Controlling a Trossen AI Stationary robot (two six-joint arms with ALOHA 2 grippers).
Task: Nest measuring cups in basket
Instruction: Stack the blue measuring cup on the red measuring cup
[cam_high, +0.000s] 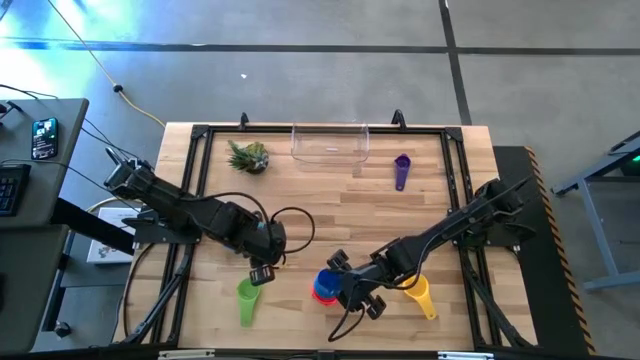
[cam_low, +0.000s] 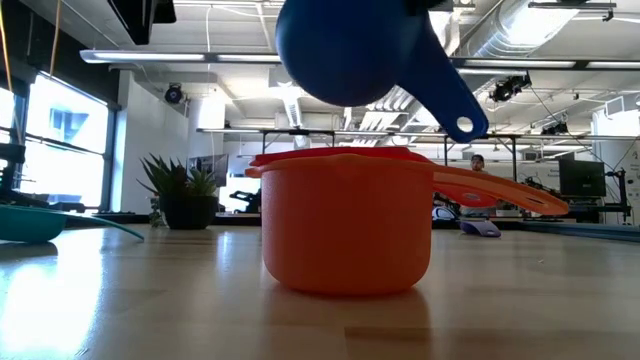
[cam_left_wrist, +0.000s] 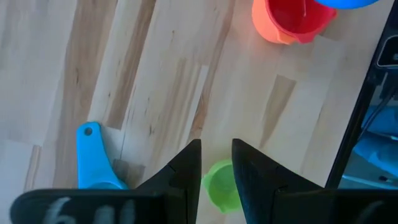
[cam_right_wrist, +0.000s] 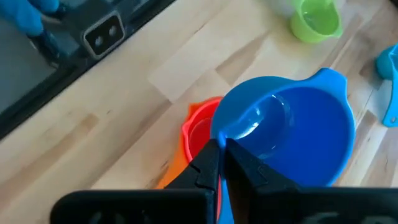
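My right gripper is to put the blue cup down inside the red cup (cam_high: 325, 289) (cam_right_wrist: 210, 138) that sits in the orange cup.
My right gripper (cam_right_wrist: 222, 155) is shut on the blue cup (cam_right_wrist: 289, 134) and holds it above the red cup (cam_right_wrist: 200, 132), which is nested in the orange cup (cam_low: 345, 230) near the table's near edge. My left gripper (cam_left_wrist: 216, 165) hovers open, its fingers slightly apart, above the green cup (cam_left_wrist: 221, 185), which rests on the table. The light blue cup (cam_left_wrist: 93, 158) lies beside it. The yellow cup (cam_high: 420, 297) lies by the right arm. The purple cup (cam_high: 402, 170) lies right of the clear basket (cam_high: 330, 142) at the far edge. My right gripper pinches the blue cup at its rim (cam_right_wrist: 219, 134) on the side nearest the wrist, and a strip of blue runs back between the two fingers. The fingers come slanting down from the table's right. The cup is lifted clear and tilted, with its holed handle (cam_low: 462, 122) pointing down.
A small spiky plant (cam_high: 248, 156) stands left of the basket. Black rails frame the tabletop (cam_high: 330, 215), whose middle is bare wood. Cables loop beside the left arm (cam_high: 295, 225).
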